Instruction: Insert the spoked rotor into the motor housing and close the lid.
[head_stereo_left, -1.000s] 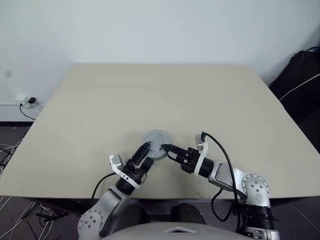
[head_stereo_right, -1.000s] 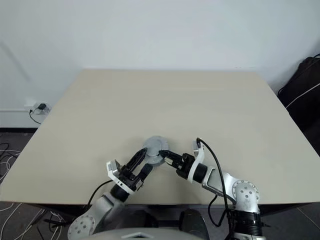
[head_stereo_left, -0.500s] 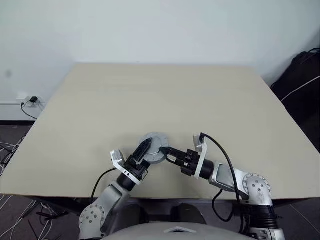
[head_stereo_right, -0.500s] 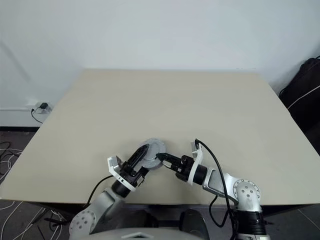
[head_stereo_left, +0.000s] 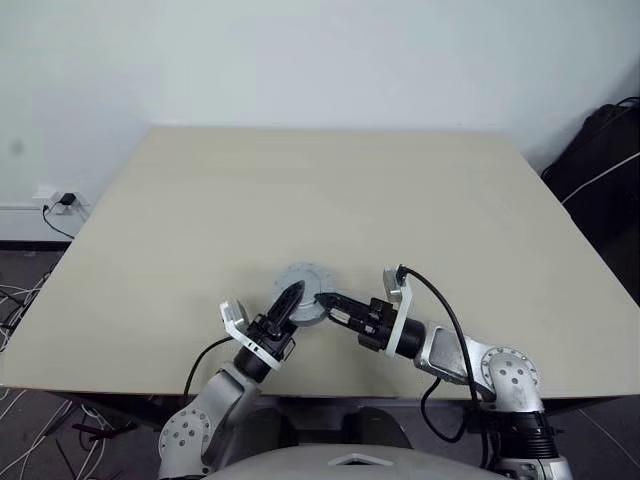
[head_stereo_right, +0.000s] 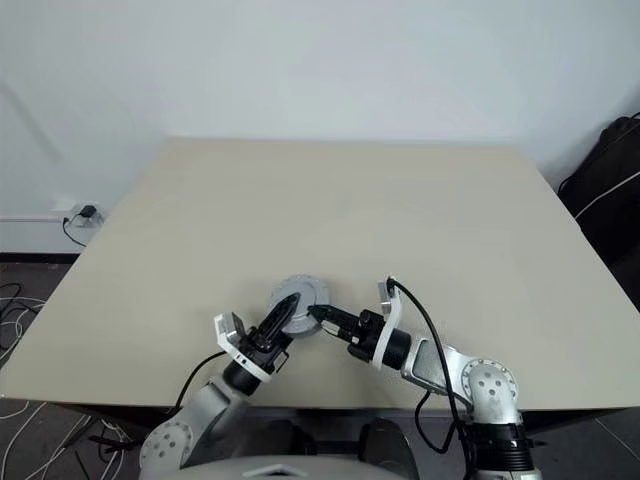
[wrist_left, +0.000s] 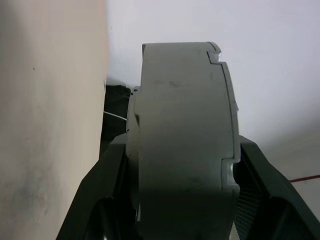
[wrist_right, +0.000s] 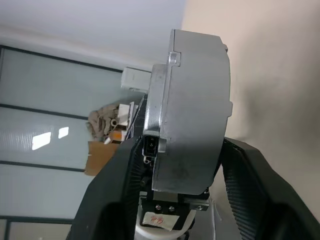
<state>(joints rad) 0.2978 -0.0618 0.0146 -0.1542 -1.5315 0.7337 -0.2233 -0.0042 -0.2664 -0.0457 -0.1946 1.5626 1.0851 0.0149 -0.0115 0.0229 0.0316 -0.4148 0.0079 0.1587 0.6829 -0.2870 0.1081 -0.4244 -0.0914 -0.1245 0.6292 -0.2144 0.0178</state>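
Next, my left gripper lets go of the motor housing on the bare beige table, farther in from the front edge (head_stereo_left: 266, 241).
A round grey motor housing (head_stereo_left: 300, 305) is held in the air above the table's front part with the slotted silver-grey lid (head_stereo_left: 300, 279) on top of it. The spoked rotor is hidden. My left gripper (head_stereo_left: 291, 299) reaches in from the front left and is shut on the housing (wrist_left: 182, 140), whose side sits between both black fingers (wrist_left: 102, 200). From the right, my right gripper (head_stereo_left: 325, 299) meets the same housing (wrist_right: 192, 115) and its fingers (wrist_right: 245, 175) press on both sides of it.
The beige table (head_stereo_left: 330, 190) is bare around the housing. A black bag (head_stereo_left: 600, 160) with a white cable stands on the floor past the table's right edge. A wall socket with a plug (head_stereo_left: 58, 202) and loose cables lie at the left.
My left gripper's jaws have closed from wide open onto the housing. The housing has shifted slightly to the left between the two grippers.
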